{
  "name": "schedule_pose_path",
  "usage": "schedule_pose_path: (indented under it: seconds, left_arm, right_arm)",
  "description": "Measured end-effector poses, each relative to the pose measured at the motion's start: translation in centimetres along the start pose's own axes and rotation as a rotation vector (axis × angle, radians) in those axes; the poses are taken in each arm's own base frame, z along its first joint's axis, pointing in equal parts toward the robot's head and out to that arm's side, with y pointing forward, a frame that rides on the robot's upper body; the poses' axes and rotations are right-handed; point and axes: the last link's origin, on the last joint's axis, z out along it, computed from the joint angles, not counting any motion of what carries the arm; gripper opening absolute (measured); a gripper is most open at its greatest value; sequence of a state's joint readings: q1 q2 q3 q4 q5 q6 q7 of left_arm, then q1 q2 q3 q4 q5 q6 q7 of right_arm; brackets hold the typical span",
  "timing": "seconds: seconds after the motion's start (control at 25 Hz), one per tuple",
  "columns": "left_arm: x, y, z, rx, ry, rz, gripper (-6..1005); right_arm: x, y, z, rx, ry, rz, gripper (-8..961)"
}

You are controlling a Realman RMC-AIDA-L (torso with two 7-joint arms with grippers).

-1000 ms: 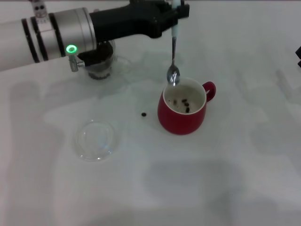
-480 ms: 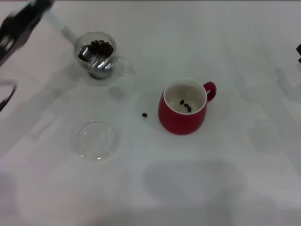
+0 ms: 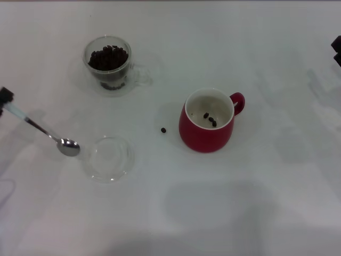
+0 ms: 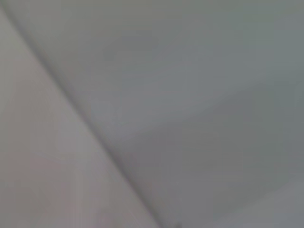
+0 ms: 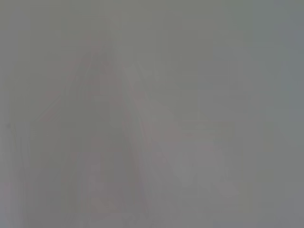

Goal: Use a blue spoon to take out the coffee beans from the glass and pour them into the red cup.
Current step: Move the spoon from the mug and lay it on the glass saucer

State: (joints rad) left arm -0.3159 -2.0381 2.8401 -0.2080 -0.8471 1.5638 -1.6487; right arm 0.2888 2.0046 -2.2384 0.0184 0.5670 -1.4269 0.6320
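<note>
I will use my left gripper to set the blue spoon across the back rim of the clear dish [image 3: 105, 138], handle toward the glass.
The glass [image 3: 108, 63] stands at the back left, full of coffee beans [image 3: 108, 56]. The red cup [image 3: 206, 121] stands at the middle with three beans [image 3: 209, 118] on its white inside. One stray bean [image 3: 163, 129] lies on the table left of the cup. The blue spoon [image 3: 45, 130] slants at the far left, its metal bowl [image 3: 69, 146] low beside the clear dish and looking empty. Its handle end sits in my left gripper [image 3: 4, 98], which shows only as a dark tip at the picture's edge. A dark bit of my right gripper [image 3: 337, 50] shows at the right edge.
A shallow clear glass dish [image 3: 109, 158] lies on the white table [image 3: 213, 213] at the front left, just right of the spoon's bowl. Both wrist views show only blurred grey surface.
The spoon went from above the red cup past the glass to the far left and down beside the dish. My left arm has drawn back almost out of view.
</note>
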Motion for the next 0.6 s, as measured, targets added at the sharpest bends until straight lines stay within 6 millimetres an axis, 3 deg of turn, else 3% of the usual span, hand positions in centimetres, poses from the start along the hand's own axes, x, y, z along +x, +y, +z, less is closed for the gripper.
schedule_pose_path:
  seconds: [0.28, 0.6]
  left_arm:
    - [-1.5, -0.8, 3.4, 0.083, -0.127, 0.030, 131]
    - [-2.5, -0.4, 5.8, 0.084, -0.206, 0.062, 132]
  right_arm:
    - [0.1, 0.1, 0.1, -0.007, 0.007, -0.002, 707]
    - [0.2, 0.1, -0.3, -0.004, 0.012, -0.001, 707]
